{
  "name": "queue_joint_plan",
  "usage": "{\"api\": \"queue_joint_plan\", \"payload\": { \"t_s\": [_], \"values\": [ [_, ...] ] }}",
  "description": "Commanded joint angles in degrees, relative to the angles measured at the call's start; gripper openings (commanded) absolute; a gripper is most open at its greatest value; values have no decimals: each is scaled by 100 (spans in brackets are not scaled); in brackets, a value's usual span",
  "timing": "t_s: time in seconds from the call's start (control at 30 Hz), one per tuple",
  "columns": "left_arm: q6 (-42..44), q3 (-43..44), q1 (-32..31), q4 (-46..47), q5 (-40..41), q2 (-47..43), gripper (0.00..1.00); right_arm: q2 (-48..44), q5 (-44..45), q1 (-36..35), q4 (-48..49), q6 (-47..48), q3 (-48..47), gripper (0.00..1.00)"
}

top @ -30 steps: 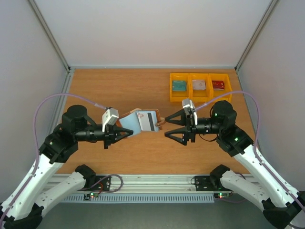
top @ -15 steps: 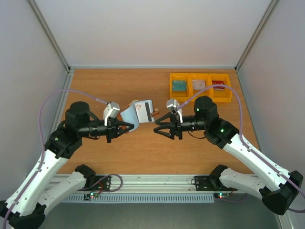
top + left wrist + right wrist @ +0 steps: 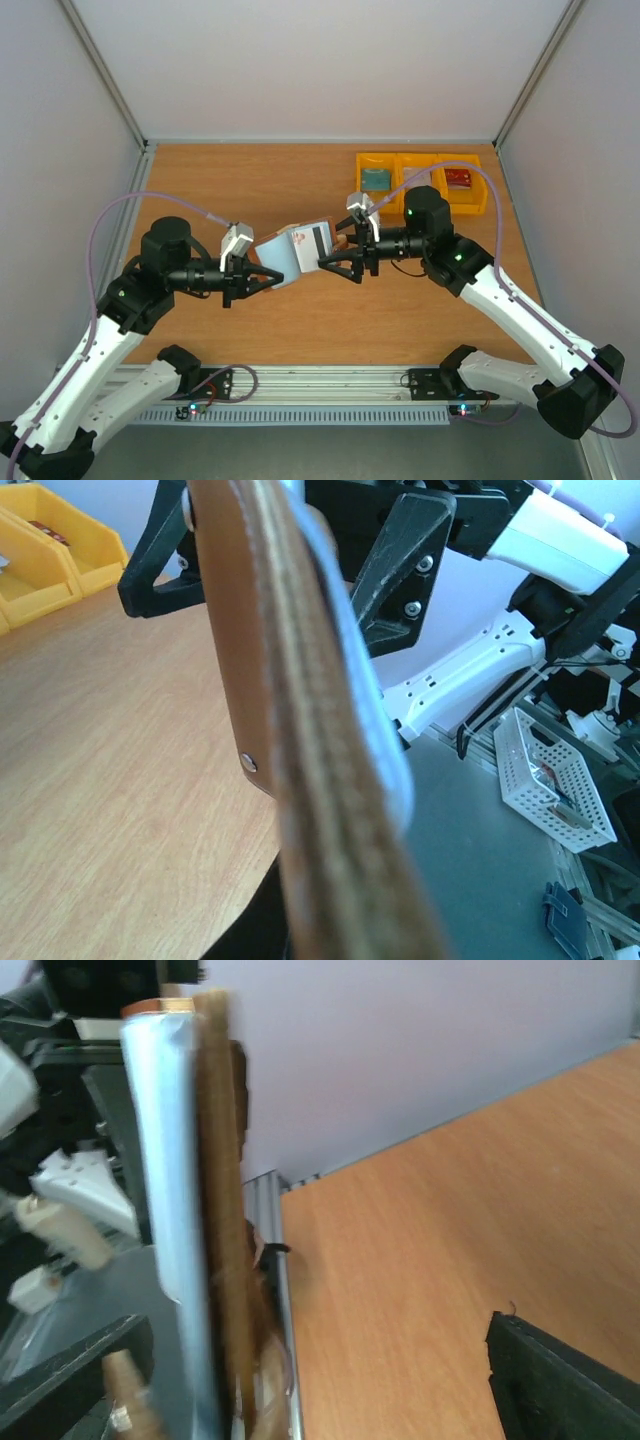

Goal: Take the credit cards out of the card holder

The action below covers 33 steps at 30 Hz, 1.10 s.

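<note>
The card holder's end is in my left gripper, clear of the credit card, so next my right gripper takes the holder before my left gripper pinches the card (image 3: 304, 256).
The brown card holder (image 3: 278, 252) hangs open above the table, its blue-grey lining facing up. A whitish credit card (image 3: 311, 240) with a black stripe sits in its right half. My left gripper (image 3: 260, 277) is shut on the holder's left end. From the left wrist the holder (image 3: 300, 730) fills the view edge-on. My right gripper (image 3: 336, 256) is open, one finger on each side of the holder's right end. From the right wrist the holder (image 3: 215, 1210) stands near the left finger, with the right finger (image 3: 560, 1380) well apart.
Three yellow bins (image 3: 420, 208) stand in a row at the back right. One holds a teal card (image 3: 376, 179) and another a red card (image 3: 458, 178); my right arm covers part of the middle one. Grey walls enclose the table on three sides.
My right gripper has travelled left to the holder's right end, narrowing its jaws midway and spreading them again. The left gripper kept its hold and shifted the holder slightly.
</note>
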<state>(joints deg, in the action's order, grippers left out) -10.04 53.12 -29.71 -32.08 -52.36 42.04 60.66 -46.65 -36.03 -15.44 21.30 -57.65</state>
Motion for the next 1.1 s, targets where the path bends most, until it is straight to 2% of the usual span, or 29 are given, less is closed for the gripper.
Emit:
{"api": "queue_joint_plan", "payload": {
  "t_s": [0.0, 0.03, 0.1, 0.17, 0.2, 0.23, 0.3, 0.33, 0.4, 0.43, 0.5, 0.63, 0.7, 0.77, 0.8, 0.87, 0.97, 1.07],
  "values": [
    [164, 56, -26, 244, -371, -21, 0, 143, -1393, 5, 430, 26, -216, 81],
    [204, 50, -26, 221, -398, -13, 0, 146, -1538, 2, 483, 14, -200, 70],
    [271, 21, -26, 170, -423, -23, 0, 121, -1623, 4, 478, -9, -187, 41],
    [262, -43, -26, 181, -369, -34, 0, 79, -1688, 6, 458, 4, -146, 20],
    [212, -95, -26, 206, -287, -49, 0, 47, -1686, 0, 430, 14, -123, 6],
    [93, -143, -18, 210, -156, -72, 0, -1, -1666, 5, 388, 34, -105, 2],
    [-41, -220, 2, 131, 404, -155, 1, -132, -1564, 3, 342, 26, -28, 1],
    [-113, -237, 27, 18, 890, -205, 13, -240, -1465, 1, 328, -14, 23, 1],
    [-164, -298, 99, -224, 2035, -273, 61, -385, -1101, 0, 306, -201, 114, 1],
    [-125, -343, 157, -299, 2500, -303, 74, -438, -872, 5, 298, -336, 162, 1],
    [147, -364, 253, -349, 2766, -403, 85, -530, 110, 4, 82, -684, 212, 1],
    [1194, -189, 266, -362, 1628, -783, 84, -359, 2951, 0, -1471, -1167, -244, 1],
    [1245, -163, 274, -194, 981, -904, 78, -37, 3847, -5, -2328, -1452, -691, 1],
    [754, -288, 270, 337, 24, -880, 68, 159, 3949, -170, -2397, -1490, -934, 1],
    [100, -384, 265, 802, -255, -787, 62, 210, 4062, -416, -2341, -1464, -1000, 1],
    [-650, -395, 233, 1104, -223, -428, 51, 316, 4533, -869, -2368, -1372, -1178, 1],
    [-995, -239, 41, 1642, 185, 78, 50, 461, 4746, -1229, -2346, -1213, -1398, 1],
    [-1547, -151, -248, 2008, 250, 489, 53, 411, 3773, -1351, -1922, -1023, -1291, 1]
  ]
}}
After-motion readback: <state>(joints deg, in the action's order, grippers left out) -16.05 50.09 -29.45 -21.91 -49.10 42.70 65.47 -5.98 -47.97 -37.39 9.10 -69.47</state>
